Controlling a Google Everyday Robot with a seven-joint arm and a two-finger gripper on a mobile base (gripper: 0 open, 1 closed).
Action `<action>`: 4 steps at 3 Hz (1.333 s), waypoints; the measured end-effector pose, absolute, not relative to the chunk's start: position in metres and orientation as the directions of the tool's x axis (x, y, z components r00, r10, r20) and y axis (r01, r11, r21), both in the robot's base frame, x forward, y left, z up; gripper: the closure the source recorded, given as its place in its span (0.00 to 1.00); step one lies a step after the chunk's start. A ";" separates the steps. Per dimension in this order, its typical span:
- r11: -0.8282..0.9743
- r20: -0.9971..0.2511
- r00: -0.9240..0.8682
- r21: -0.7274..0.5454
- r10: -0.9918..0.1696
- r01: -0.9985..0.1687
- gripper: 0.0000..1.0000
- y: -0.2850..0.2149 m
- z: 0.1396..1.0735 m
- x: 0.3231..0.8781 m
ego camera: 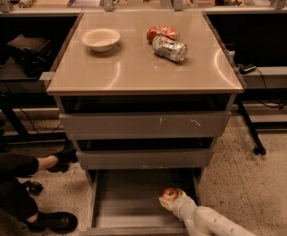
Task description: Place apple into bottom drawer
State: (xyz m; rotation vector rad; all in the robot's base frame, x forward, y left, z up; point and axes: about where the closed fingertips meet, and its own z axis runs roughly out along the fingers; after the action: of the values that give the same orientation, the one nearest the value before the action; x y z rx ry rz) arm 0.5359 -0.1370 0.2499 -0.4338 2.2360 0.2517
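Note:
Next, I should lower the apple, now still held well above the inside of the bottom drawer (166, 200), and then release it on the grey inside, near the drawer's side beside my arm.
The red apple (170, 193) with a yellowish patch is held in my gripper (171, 199) at the right side of the open bottom drawer (129, 200), over its flat grey floor near the right wall. My white arm (207, 222) reaches in from the lower right. The fingers wrap the apple from below and behind. Whether the apple touches the floor I cannot tell.
On the cabinet top stand a white bowl (100, 38), a crushed red can (162, 32) and a crushed silver can (169, 49). The two upper drawers (143, 124) stick out slightly. A seated person's legs and black shoes (50, 222) are at the lower left.

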 end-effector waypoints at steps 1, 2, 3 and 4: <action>0.920 -0.768 -0.601 0.037 -0.223 -0.389 1.00 -0.136 0.250 0.536; 0.920 -0.754 -0.623 0.067 -0.207 -0.387 1.00 -0.132 0.237 0.540; 0.921 -0.721 -0.676 0.146 -0.152 -0.362 1.00 -0.131 0.206 0.541; 0.919 -0.699 -0.706 0.193 -0.117 -0.343 1.00 -0.131 0.188 0.542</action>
State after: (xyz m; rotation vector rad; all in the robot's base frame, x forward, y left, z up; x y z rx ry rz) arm 0.5422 -0.1310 0.1882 -0.3252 2.3436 0.4023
